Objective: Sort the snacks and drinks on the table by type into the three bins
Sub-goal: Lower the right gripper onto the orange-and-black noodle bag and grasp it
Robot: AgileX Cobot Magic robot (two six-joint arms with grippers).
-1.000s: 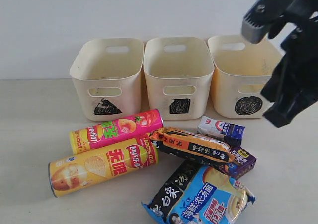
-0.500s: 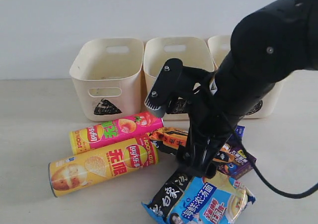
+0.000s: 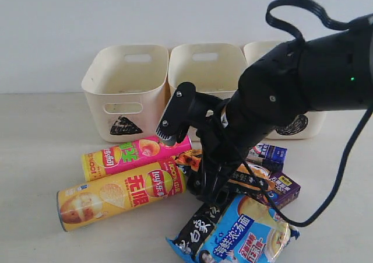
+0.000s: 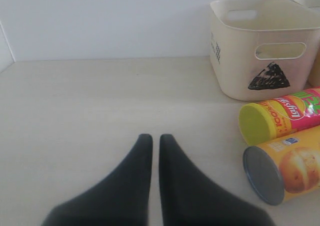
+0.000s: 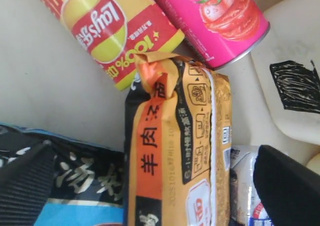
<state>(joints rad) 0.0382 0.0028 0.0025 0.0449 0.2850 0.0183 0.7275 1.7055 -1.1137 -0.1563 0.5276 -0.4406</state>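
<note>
My right gripper is going to close on the middle of the orange-black packet (image 3: pixel 234 179) (image 5: pixel 177 188). It will squeeze the packet across its long sides.
My right gripper (image 5: pixel 155 153) is open and low over the pile, one finger on each side of the orange-black packet (image 5: pixel 175 136), not closed on it. In the exterior view the right gripper (image 3: pixel 201 184) covers most of that packet (image 3: pixel 189 158). Beside it lie the yellow-orange tube (image 3: pixel 116 193), the pink-yellow tube (image 3: pixel 134 152) and the blue-black packet (image 3: pixel 233 234). The white and blue carton (image 3: pixel 274 153) and the purple carton (image 3: pixel 287 187) peek out behind the arm. My left gripper (image 4: pixel 151 138) is shut and empty over bare table (image 4: pixel 75 110), out of the exterior view.
Three cream bins stand in a row at the back: triangle (image 3: pixel 125 94), square (image 3: pixel 204 70), circle (image 3: pixel 297 123), the last two partly hidden by my right arm. The triangle bin (image 4: pixel 260 45) and both tube ends (image 4: pixel 262 173) lie ahead of the left gripper.
My right arm has swung down from the upper right across the bins and lowered its open gripper onto the orange-black packet. Snacks, cartons and bins have not moved.
</note>
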